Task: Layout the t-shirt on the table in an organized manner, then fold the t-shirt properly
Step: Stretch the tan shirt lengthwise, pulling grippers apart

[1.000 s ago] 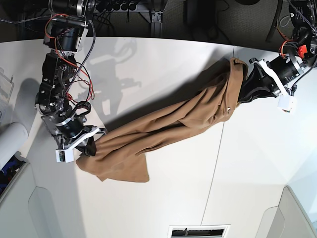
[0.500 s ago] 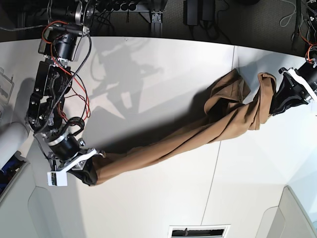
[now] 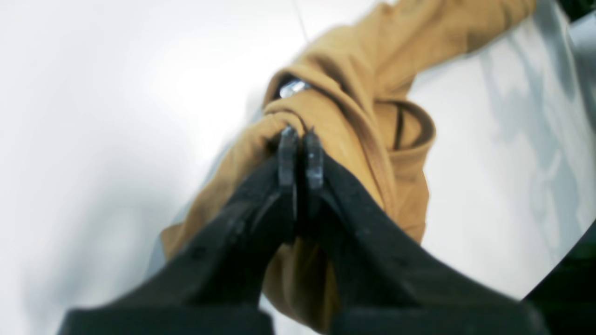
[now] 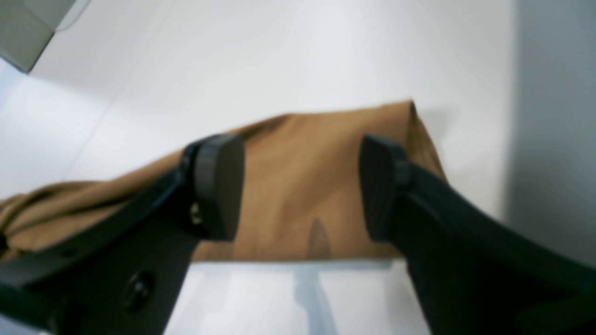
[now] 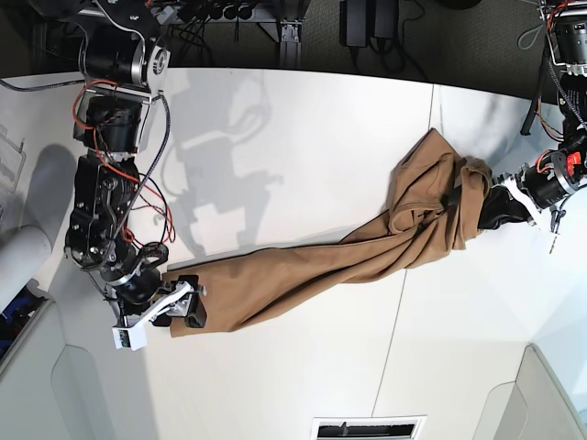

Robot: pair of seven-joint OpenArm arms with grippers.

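The t-shirt's bunched end has a fold inside it pinched in my left gripper, so next my left gripper lets it go, grabs the t-shirt's corner (image 5: pixel 435 139) nearest my base and pulls that corner out.
The tan t-shirt (image 5: pixel 312 266) lies as a long twisted band across the white table (image 5: pixel 303 137), from lower left to a bunched end at the right. My left gripper (image 5: pixel 486 207) is shut on that bunched end; in the left wrist view its fingertips (image 3: pixel 300 149) pinch a fold of the t-shirt (image 3: pixel 358 88). My right gripper (image 5: pixel 188 312) stands open at the lower-left end. In the right wrist view the gripper (image 4: pixel 298 188) has its pads (image 4: pixel 219 186) wide apart, with the t-shirt's hem (image 4: pixel 302 149) lying flat on the table between and beyond them.
A thin dark seam (image 5: pixel 396 321) crosses the table. Grey-white bins sit at the near corners (image 5: pixel 50 385) (image 5: pixel 550 394). A white cylinder (image 5: pixel 20 261) lies at the left edge. Cables and stands line the far edge (image 5: pixel 275 18).
My right gripper has opened and let go of the t-shirt's end, which now rests on the table. The left gripper, still shut on the cloth, has moved out toward the right and lowered.
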